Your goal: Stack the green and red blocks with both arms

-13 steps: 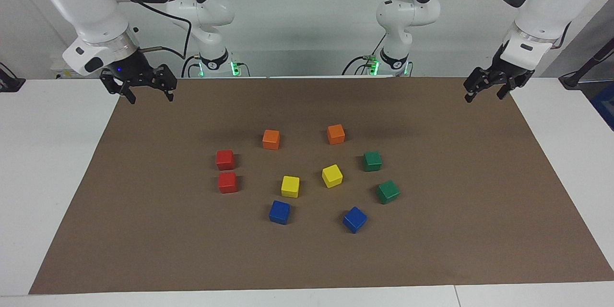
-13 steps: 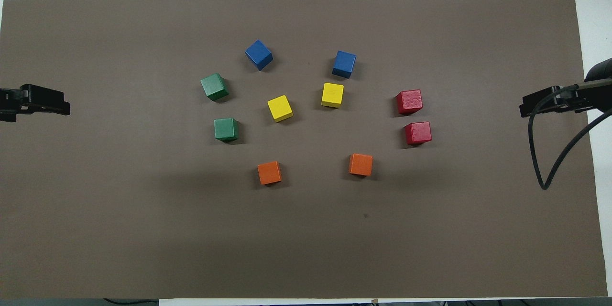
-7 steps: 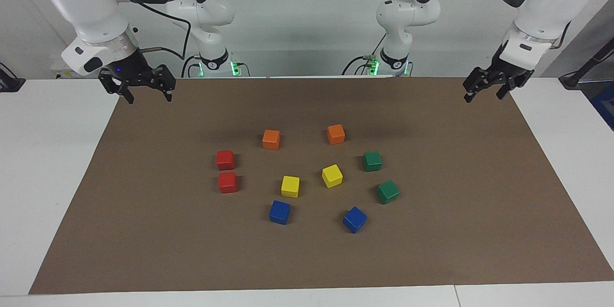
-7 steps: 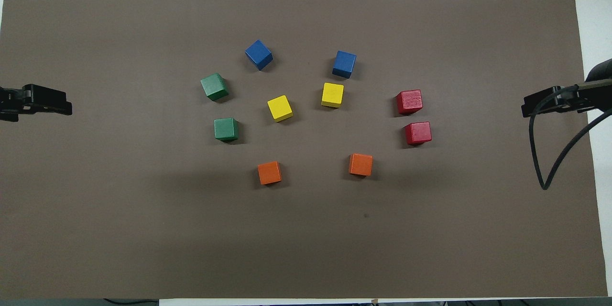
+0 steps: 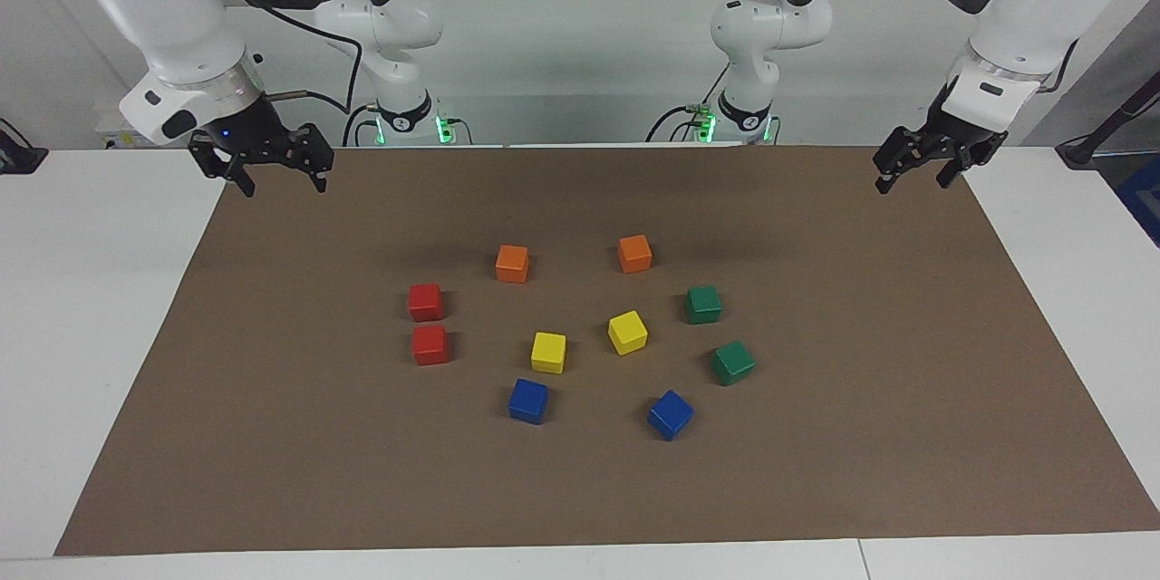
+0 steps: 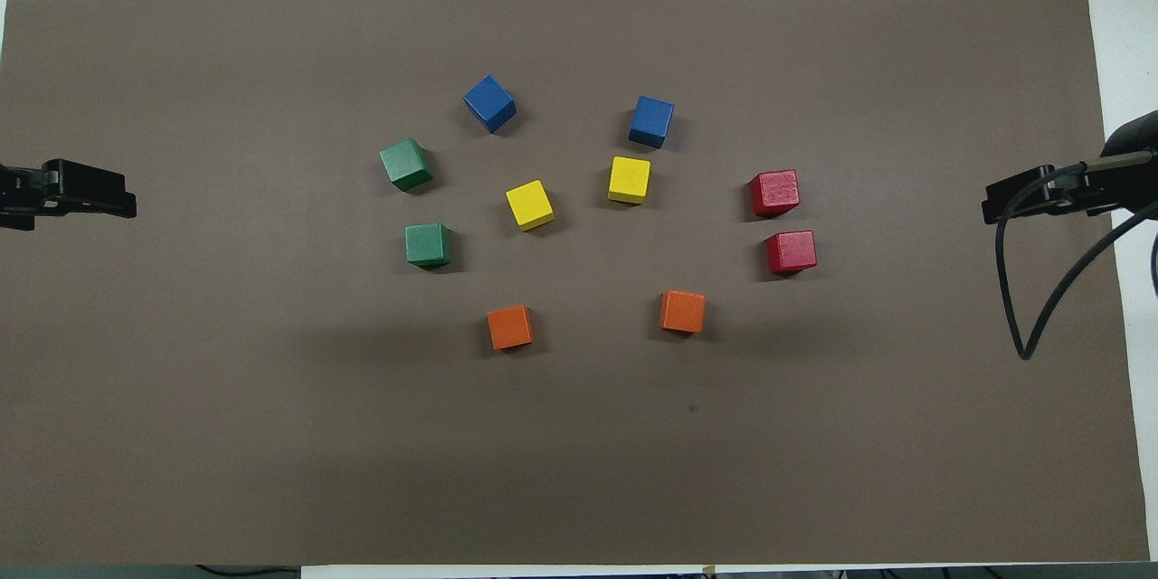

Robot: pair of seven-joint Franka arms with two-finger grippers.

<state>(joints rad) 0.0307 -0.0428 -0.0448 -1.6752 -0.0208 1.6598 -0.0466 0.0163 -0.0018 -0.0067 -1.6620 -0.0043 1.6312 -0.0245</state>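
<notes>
Next, my right gripper closes on the sides of the red block (image 6: 792, 252) that is closer to the orange cubes.
Two red blocks (image 5: 425, 301) (image 5: 430, 344) sit side by side on the brown mat toward the right arm's end, also in the overhead view (image 6: 774, 192) (image 6: 792, 251). Two green blocks (image 5: 703, 304) (image 5: 731, 362) sit toward the left arm's end, also in the overhead view (image 6: 427, 244) (image 6: 405, 164). All lie single on the mat. My right gripper (image 5: 285, 188) (image 6: 1022, 199) is open and empty, raised over the mat's edge at its end. My left gripper (image 5: 912, 187) (image 6: 90, 199) is open and empty, raised over the mat's edge at the other end.
Between the red and green pairs lie two orange cubes (image 5: 512, 263) (image 5: 634, 253) nearest the robots, two yellow cubes (image 5: 548, 352) (image 5: 627, 332) in the middle, and two blue cubes (image 5: 528, 401) (image 5: 670, 414) farthest. The brown mat (image 5: 272, 471) lies on a white table.
Both grippers have drifted only very slightly at the mat's ends. No block has moved.
</notes>
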